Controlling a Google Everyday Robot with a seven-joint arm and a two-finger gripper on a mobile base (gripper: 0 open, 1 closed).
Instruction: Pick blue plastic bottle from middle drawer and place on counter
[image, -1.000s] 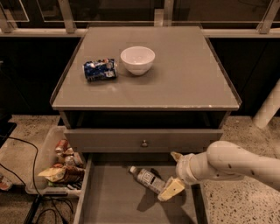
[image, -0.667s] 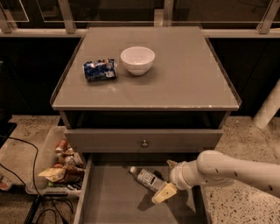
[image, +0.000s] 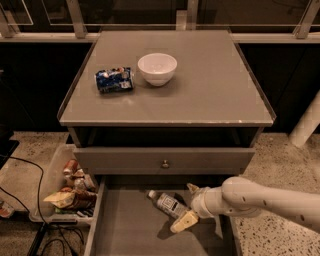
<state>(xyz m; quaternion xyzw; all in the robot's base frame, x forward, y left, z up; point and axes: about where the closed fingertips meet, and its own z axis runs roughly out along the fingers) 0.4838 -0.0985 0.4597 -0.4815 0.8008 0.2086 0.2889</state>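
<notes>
Next, my gripper closes on the base end (image: 180, 211) of the blue plastic bottle, opposite the bottle's white cap.
The clear plastic bottle (image: 167, 203) lies on its side on the floor of the open middle drawer (image: 125, 230), white cap pointing to the back left. My gripper (image: 186, 206) reaches in from the right, low in the drawer. It is open, with one finger (image: 183, 221) in front of the bottle's base end and the other (image: 192, 188) behind it. The counter (image: 210, 85) is the grey cabinet top above.
A white bowl (image: 157, 68) and a crushed blue-and-white can (image: 115, 80) sit on the counter's left half. A shut drawer front with a round knob (image: 164, 163) overhangs the open drawer. A bin of snack packs (image: 70, 190) and cables stand on the floor at left.
My gripper has moved left across the drawer and now straddles the bottle's base end. The bottle has stayed where it lay.
</notes>
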